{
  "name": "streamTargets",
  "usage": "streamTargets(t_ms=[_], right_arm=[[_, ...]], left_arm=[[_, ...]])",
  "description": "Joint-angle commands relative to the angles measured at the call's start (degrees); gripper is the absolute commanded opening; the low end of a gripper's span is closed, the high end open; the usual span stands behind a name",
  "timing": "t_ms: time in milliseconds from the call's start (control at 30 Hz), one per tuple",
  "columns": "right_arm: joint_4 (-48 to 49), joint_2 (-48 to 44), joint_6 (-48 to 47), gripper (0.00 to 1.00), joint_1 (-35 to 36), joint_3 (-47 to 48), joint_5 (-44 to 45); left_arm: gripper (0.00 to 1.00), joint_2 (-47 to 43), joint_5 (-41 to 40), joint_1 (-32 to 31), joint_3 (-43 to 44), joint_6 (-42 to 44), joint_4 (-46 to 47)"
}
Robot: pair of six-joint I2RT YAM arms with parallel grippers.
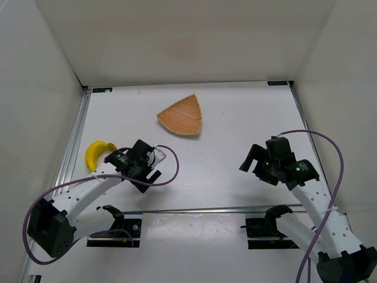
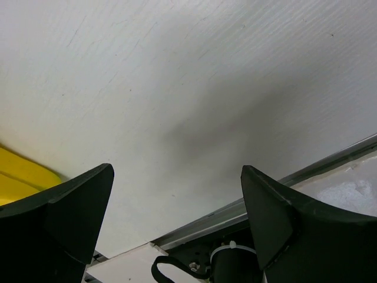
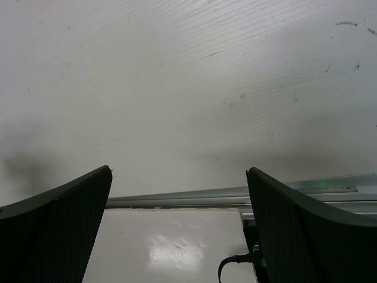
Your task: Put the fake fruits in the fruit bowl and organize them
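Note:
I move my left gripper to the yellow banana next and close it on its curved middle (image 1: 91, 154), between the banana's stem and its loose end.
The yellow banana (image 1: 97, 154) lies on the white table at the left, close to the left rail. A strip of it shows at the left edge of the left wrist view (image 2: 20, 177), beside one finger. My left gripper (image 1: 134, 169) is open and empty, just right of the banana, not touching it. The tan woven fruit bowl (image 1: 182, 116) sits empty at the middle back of the table, well apart from both grippers. My right gripper (image 1: 254, 167) is open and empty over bare table at the right; its wrist view shows the table surface and the near rail.
White walls enclose the table on three sides. A metal rail (image 1: 194, 209) runs across the near edge in front of both arm bases, and another rail (image 1: 73, 138) runs along the left side. Purple cables loop beside both arms.

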Motion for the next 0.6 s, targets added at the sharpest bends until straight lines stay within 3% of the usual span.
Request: streamTargets(t_ms=[0,100,167,200,300,467,567], right_arm=[[-0.3,-0.7,0.4,1.00,0.3,-0.3,0.5],[-0.8,-0.7,0.4,1.00,0.3,-0.3,1.0],[-0.8,-0.7,-0.1,1.00,0.3,-0.3,1.0],[-0.8,-0.7,-0.1,1.00,0.3,-0.3,1.0],[-0.8,-0.2,-0.6,1.00,0.3,0.2,1.6],[-0.2,3.8,-4.9,1.00,0.3,3.7,2.7],[-2.1,11.0,-10.4,1.00,0.3,14.6,7.4]], left_arm=[[1.00,-1.5,-1.8,0.6,-0.8,-1.0,1.0],[1.00,-1.5,-6.0,0.6,-0.2,-2.2,1.5],[1.00,-1.5,-13.1,1.5,-0.2,-2.8,4.7],[1.00,-1.5,-20.9,3.5,-0.2,-2.8,6.2],[1.00,-0.1,-27.9,10.2,-0.7,-0.7,13.3],[1.00,10.6,-22.4,26.5,8.8,0.0,15.3],[1.00,16.6,-21.0,33.6,14.3,0.0,15.3]])
